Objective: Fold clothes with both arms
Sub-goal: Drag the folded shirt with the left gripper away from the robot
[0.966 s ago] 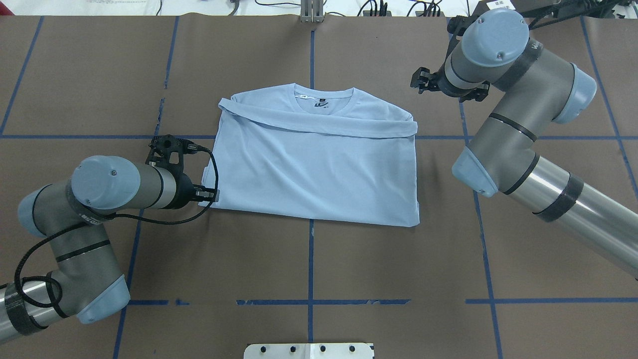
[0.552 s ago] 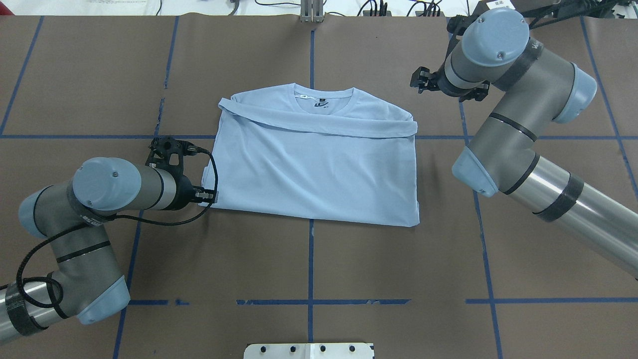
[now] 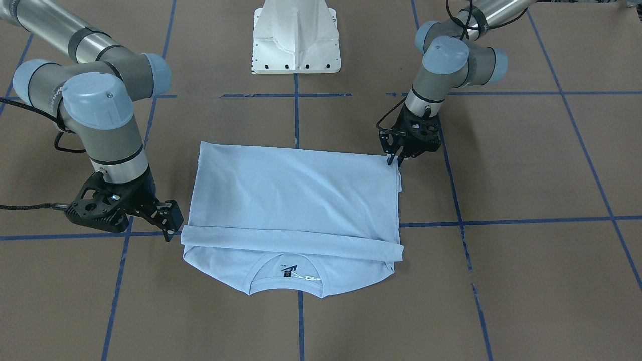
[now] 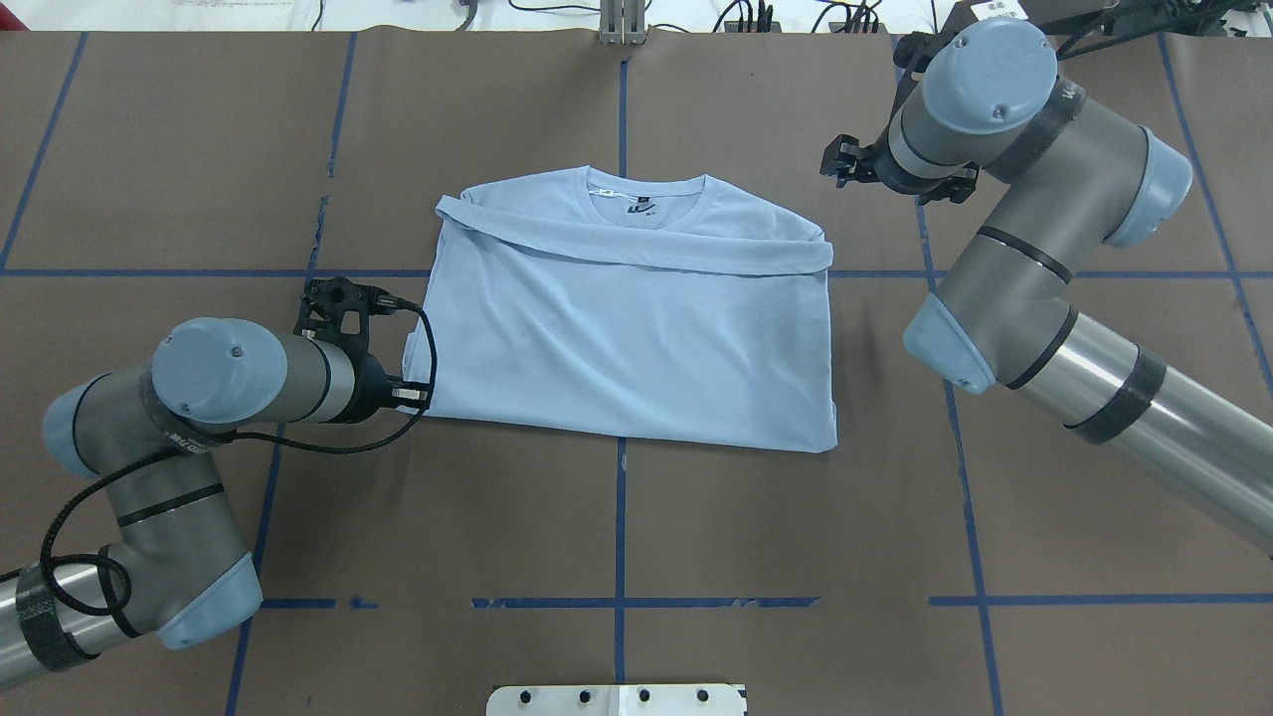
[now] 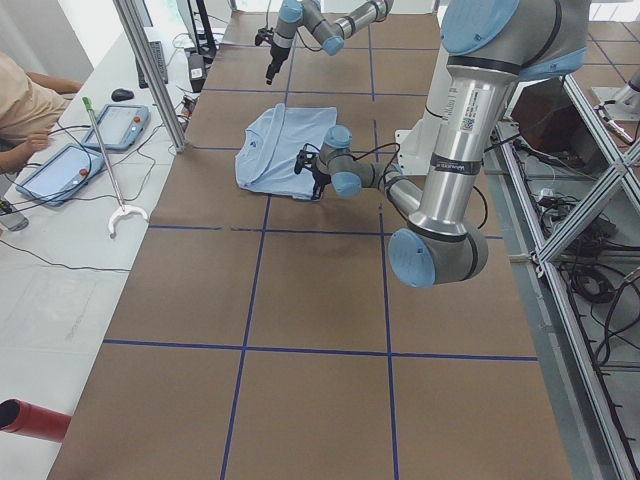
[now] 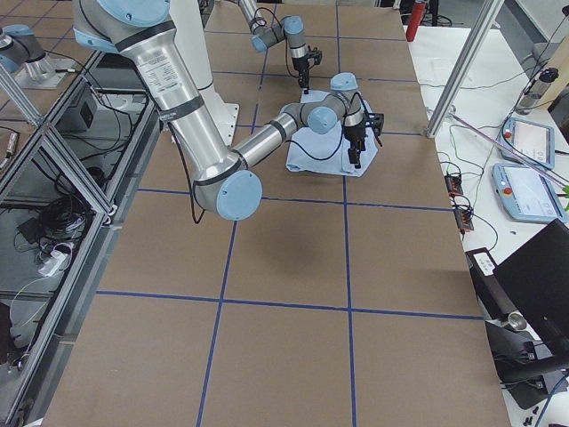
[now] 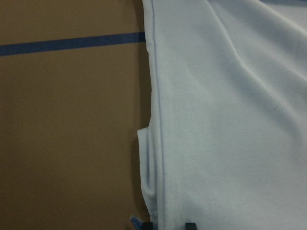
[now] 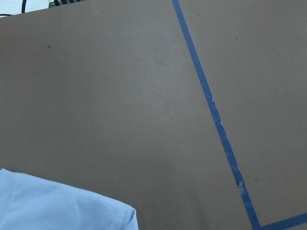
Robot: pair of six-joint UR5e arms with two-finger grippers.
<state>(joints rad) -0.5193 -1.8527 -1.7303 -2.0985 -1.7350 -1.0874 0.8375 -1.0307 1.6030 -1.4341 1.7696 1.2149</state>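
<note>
Next, my left gripper releases the corner of the light blue T-shirt next to the far part of the broken blue tape line (image 3: pixel 498 326).
The light blue T-shirt (image 3: pixel 296 200) (image 4: pixel 636 338) lies flat on the brown table, its bottom part folded up over the chest and the neck label showing. My left gripper (image 3: pixel 394 161) (image 4: pixel 416 394) is at the shirt's near-left corner. In the left wrist view its open fingertips (image 7: pixel 190 224) straddle the shirt's side hem (image 7: pixel 156 143). My right gripper (image 3: pixel 170 223) (image 4: pixel 840 159) hovers open and empty beside the shirt's far-right shoulder, clear of the fabric. The right wrist view shows only a shirt corner (image 8: pixel 57 206).
Blue tape lines (image 4: pixel 619 517) grid the table. The white pedestal base (image 3: pixel 296 40) stands at the robot's edge. Cables (image 4: pixel 756 15) run along the far edge. In the exterior left view, a person's arm (image 5: pixel 25 110) and tablets (image 5: pixel 60 170) are at a side bench.
The left arm has shifted slightly toward the shirt's near-left corner. The right arm and the shirt have not moved.
</note>
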